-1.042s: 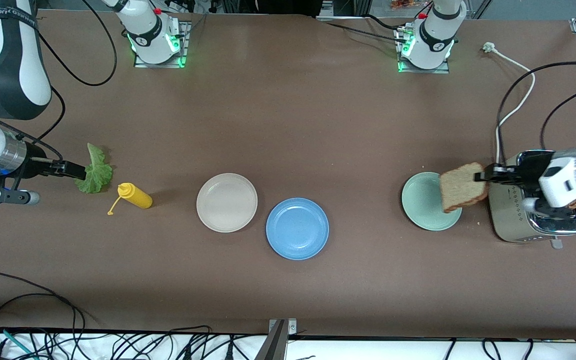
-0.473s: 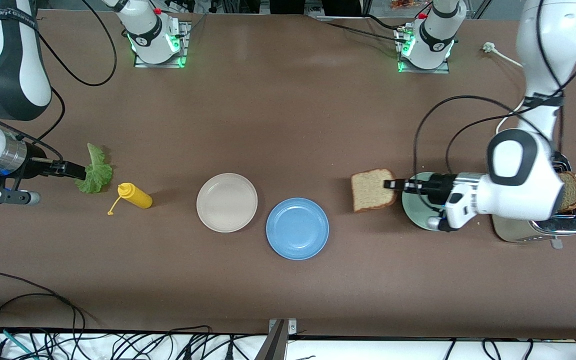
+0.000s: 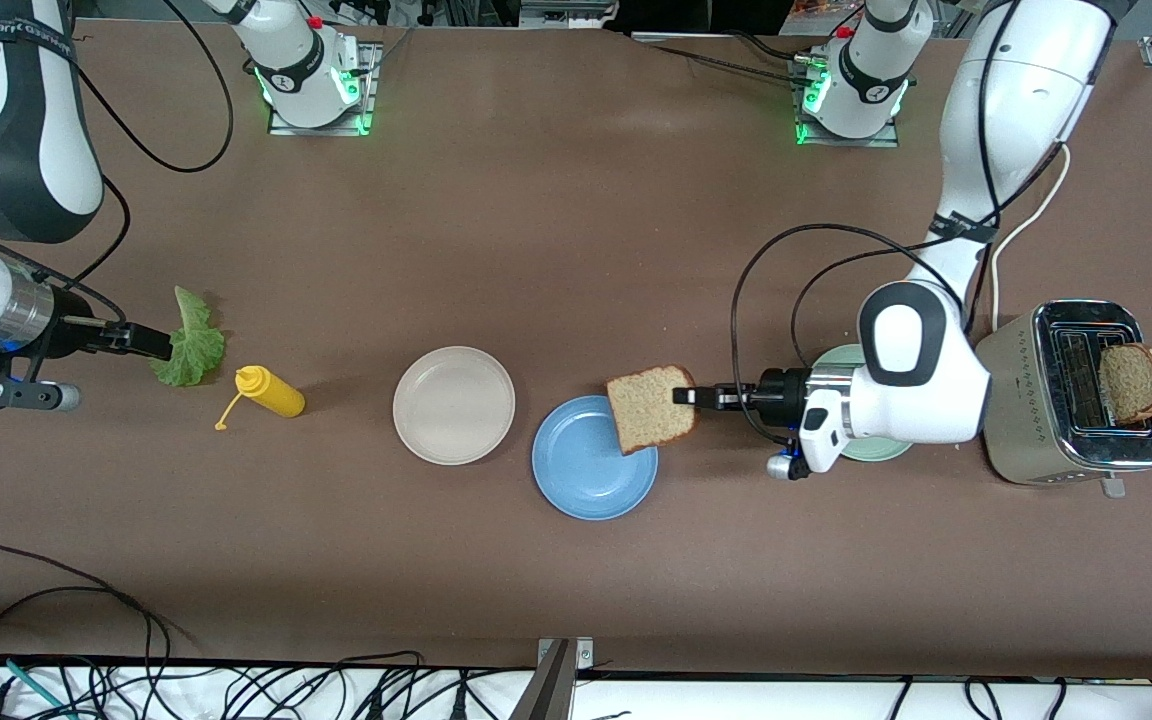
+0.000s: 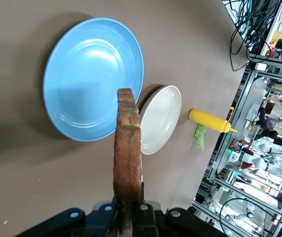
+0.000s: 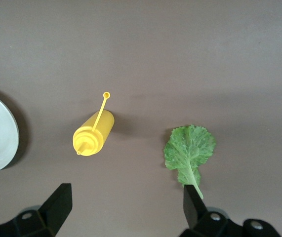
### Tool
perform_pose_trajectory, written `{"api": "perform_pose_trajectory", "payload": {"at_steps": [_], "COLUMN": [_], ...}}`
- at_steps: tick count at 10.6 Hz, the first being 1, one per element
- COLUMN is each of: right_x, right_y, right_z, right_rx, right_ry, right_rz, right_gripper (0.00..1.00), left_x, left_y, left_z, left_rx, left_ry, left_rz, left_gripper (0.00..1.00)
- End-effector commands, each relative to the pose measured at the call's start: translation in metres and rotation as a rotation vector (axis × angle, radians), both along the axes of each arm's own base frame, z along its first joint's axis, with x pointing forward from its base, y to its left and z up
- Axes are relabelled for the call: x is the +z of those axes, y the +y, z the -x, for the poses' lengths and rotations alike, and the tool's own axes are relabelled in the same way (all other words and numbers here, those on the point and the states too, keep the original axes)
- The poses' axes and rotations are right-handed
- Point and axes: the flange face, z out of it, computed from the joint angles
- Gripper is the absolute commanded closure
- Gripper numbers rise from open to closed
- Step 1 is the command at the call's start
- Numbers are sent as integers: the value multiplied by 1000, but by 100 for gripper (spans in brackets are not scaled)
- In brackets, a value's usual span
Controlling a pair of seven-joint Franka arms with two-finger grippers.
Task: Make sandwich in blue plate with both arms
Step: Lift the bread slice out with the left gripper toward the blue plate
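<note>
The brown bread slice, now held at a slant with its broad face up over the blue plate's rim, will be let go by my left gripper, flat on the middle of the blue plate (image 3: 598, 456) (image 4: 94, 80).
My left gripper (image 3: 686, 396) is shut on one corner of a brown bread slice (image 3: 648, 408), which is held at a slant with its broad face up over the rim of the blue plate (image 3: 586, 470) at the side toward the left arm's end. The left wrist view shows that slice (image 4: 128, 153) edge-on between the jaws, with the blue plate (image 4: 86, 79) below it. A second slice (image 3: 1131, 382) sticks up out of the toaster. The lettuce leaf (image 3: 191, 340) lies flat on the table toward the right arm's end. My right gripper (image 3: 151, 343) hovers open over the leaf's stalk end (image 5: 190, 150), holding nothing.
A yellow squeeze bottle (image 3: 271, 392) lies beside the lettuce. A beige-white plate (image 3: 453, 404) sits next to the blue one. A mint-green plate (image 3: 836, 362) is partly hidden under the left arm. The steel toaster (image 3: 1036, 420) stands at the left arm's end, its cord trailing toward the bases.
The left arm has carried the bread slice from beside the toaster, past the mint-green plate, to the blue plate's rim. The right arm has not moved.
</note>
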Motion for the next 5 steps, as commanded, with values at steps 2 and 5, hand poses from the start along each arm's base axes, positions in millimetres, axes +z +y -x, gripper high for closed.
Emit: {"api": "perform_pose_trajectory", "payload": {"at_steps": [2,5], "right_x": [2,2], "right_y": [-2,-2], "right_z": [2,2], "right_rx": [14,14], "right_ry": [-5,-5], "right_rz": [6,6], "right_gripper": [0,0], "left_x": [-8,-22], "left_y": [-36,-76], "left_z": [-25,-23], "left_rx": [22,76], "left_ry": [-52,-88], "left_rz": [-1,11], "left_gripper": [100,100]}}
